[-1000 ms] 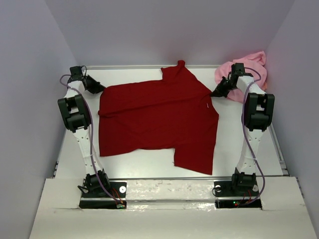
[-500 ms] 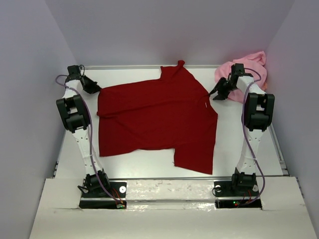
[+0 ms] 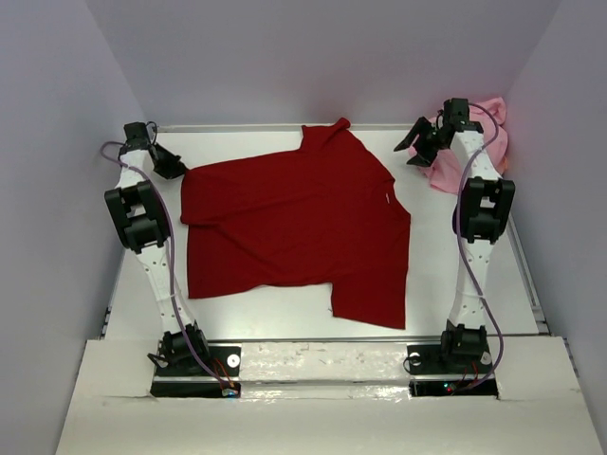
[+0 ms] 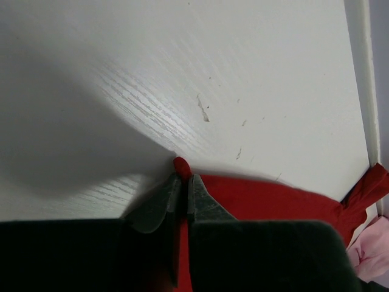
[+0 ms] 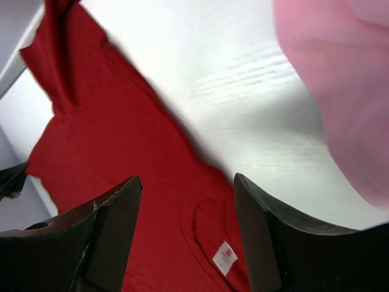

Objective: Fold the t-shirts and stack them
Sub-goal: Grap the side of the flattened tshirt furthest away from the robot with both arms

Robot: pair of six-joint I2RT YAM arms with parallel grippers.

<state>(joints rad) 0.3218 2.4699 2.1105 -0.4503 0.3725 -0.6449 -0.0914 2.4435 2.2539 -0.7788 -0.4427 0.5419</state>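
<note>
My right gripper is to go next to the dark red t-shirt's shoulder [image 3: 382,170] [image 5: 205,171], beside the collar with the white label, and close there.
The dark red t-shirt [image 3: 294,227] lies spread across the middle of the white table [image 3: 285,303], one sleeve sticking out toward the near edge. My left gripper [image 3: 176,169] is at the shirt's far left corner, shut on a bit of red cloth [image 4: 181,167] that pokes out between its fingertips [image 4: 182,181]. My right gripper [image 3: 414,147] hangs open above the shirt's far right edge with nothing between its fingers [image 5: 187,182]; below it I see red cloth [image 5: 121,134] and a white label [image 5: 225,257]. The light pink t-shirt [image 3: 488,128] sits crumpled in the far right corner, and it also shows in the right wrist view [image 5: 340,79].
Grey walls close in the table on the left, back and right. A raised rail [image 3: 247,127] runs along the far edge. Both arm bases [image 3: 194,360] stand at the near edge. Bare table lies between the red shirt and the pink one.
My right gripper has opened, let go of the red shirt's right edge and moved up toward the far edge. My left gripper has drawn its corner slightly left and back.
</note>
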